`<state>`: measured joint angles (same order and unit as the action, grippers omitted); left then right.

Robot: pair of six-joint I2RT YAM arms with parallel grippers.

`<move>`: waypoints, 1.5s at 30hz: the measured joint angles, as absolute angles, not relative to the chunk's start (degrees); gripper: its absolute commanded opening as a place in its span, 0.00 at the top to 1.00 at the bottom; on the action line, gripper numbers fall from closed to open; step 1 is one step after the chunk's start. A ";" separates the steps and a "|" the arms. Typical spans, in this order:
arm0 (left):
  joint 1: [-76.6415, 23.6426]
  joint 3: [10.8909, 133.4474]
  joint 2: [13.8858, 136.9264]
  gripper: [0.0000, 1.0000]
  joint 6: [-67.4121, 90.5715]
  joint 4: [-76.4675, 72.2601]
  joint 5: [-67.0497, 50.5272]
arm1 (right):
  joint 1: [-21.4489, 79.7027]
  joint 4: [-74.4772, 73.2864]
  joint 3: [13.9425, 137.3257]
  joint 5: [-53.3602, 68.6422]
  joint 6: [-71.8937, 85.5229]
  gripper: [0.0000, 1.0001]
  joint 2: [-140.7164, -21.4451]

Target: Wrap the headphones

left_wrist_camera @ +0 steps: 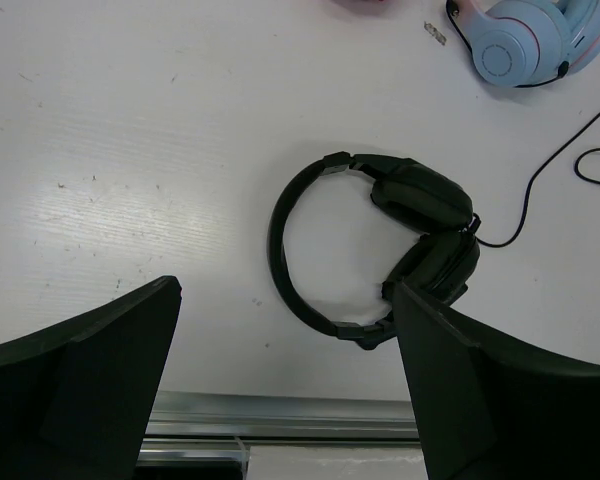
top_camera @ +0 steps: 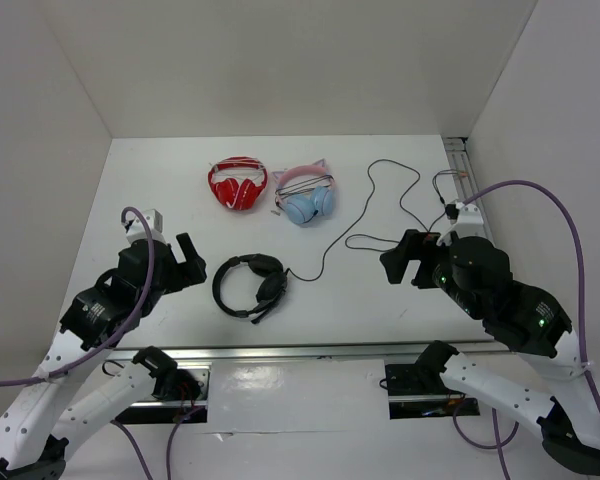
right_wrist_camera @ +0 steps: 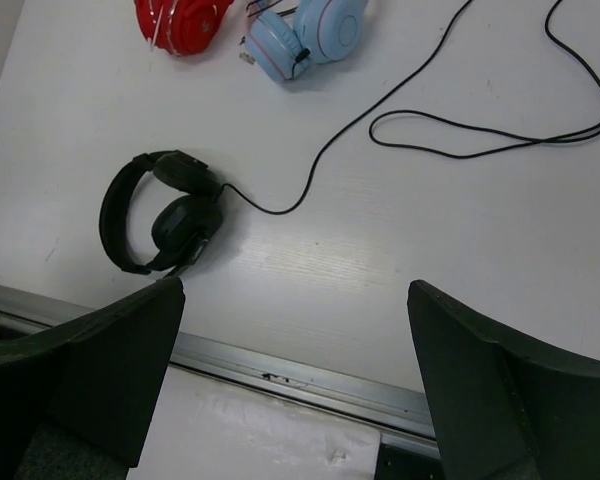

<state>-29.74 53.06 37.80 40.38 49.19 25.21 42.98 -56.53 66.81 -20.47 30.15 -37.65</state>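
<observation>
The next place for my left gripper to go and close is the middle of the headband point(top_camera: 216, 290) point(left_wrist_camera: 275, 252), opposite the earcups of the black headphones.
The black headphones point(top_camera: 250, 285) lie flat on the white table near its front edge, earcups folded together on the right. They also show in the left wrist view point(left_wrist_camera: 420, 205) and the right wrist view point(right_wrist_camera: 170, 215). Their thin black cable point(top_camera: 325, 250) runs right and back in loose loops point(right_wrist_camera: 450, 125). My left gripper point(top_camera: 190, 262) is open and empty, hovering just left of the headphones point(left_wrist_camera: 286, 296). My right gripper point(top_camera: 396, 256) is open and empty, above the table in front of the cable loops point(right_wrist_camera: 295, 290).
Red-and-white headphones point(top_camera: 238, 185) and light-blue and pink cat-ear headphones point(top_camera: 306, 195) lie behind the black ones. A metal rail point(top_camera: 300, 352) runs along the table's front edge, another point(top_camera: 465, 170) along the right. White walls enclose the back and sides.
</observation>
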 measured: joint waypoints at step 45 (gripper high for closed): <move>-30.11 37.12 76.53 1.00 57.58 30.22 20.95 | 42.87 -40.66 53.80 0.67 27.07 0.00 -33.39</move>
